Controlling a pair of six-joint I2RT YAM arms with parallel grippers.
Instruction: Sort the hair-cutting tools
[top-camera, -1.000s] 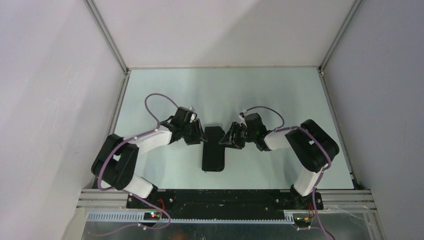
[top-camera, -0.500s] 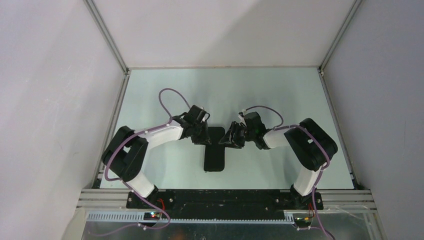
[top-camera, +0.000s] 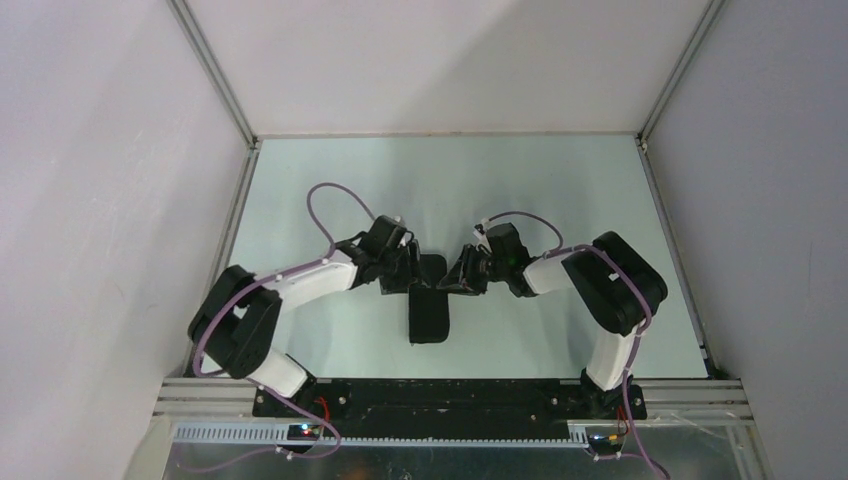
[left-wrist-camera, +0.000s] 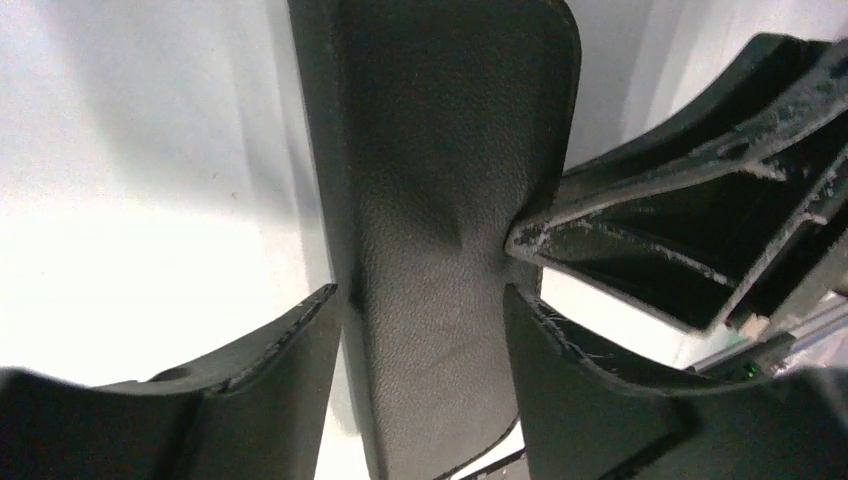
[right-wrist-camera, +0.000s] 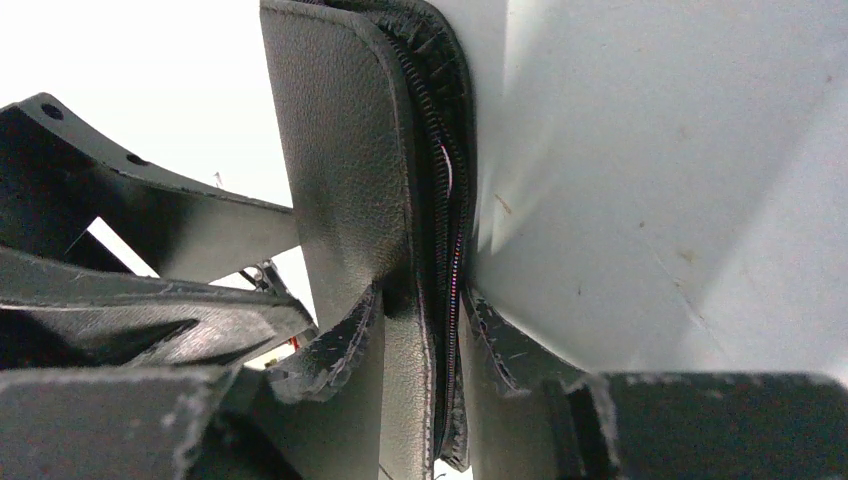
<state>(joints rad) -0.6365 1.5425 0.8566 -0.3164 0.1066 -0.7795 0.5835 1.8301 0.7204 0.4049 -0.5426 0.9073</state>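
Observation:
The case is pinched along its zipper by my right gripper, so my left gripper should close on the case's folded side (left-wrist-camera: 348, 235) before my right gripper backs off.
The hair-cutting tools are out of view. A black zip case (top-camera: 430, 312) lies at the table's middle, its long side pointing away from the arms. My left gripper (top-camera: 411, 276) is open at the case's far left edge; in the left wrist view its jaws (left-wrist-camera: 420, 292) straddle the leather case (left-wrist-camera: 440, 150), with a gap at the left finger. My right gripper (top-camera: 453, 279) is at the far right edge. In the right wrist view the right gripper (right-wrist-camera: 421, 293) is shut on the case (right-wrist-camera: 340, 150) along its zipper (right-wrist-camera: 452, 230).
The pale table (top-camera: 560, 190) is ringed by a metal frame (top-camera: 216, 70) and white walls. Both arms' bases sit at the near edge. The two grippers face each other a few centimetres apart across the case, and one right finger (left-wrist-camera: 650, 230) shows in the left wrist view.
The left gripper moved in over the case's far left edge, closed partly, then opened again. The right gripper's jaws closed onto the zipper edge. The case barely moved.

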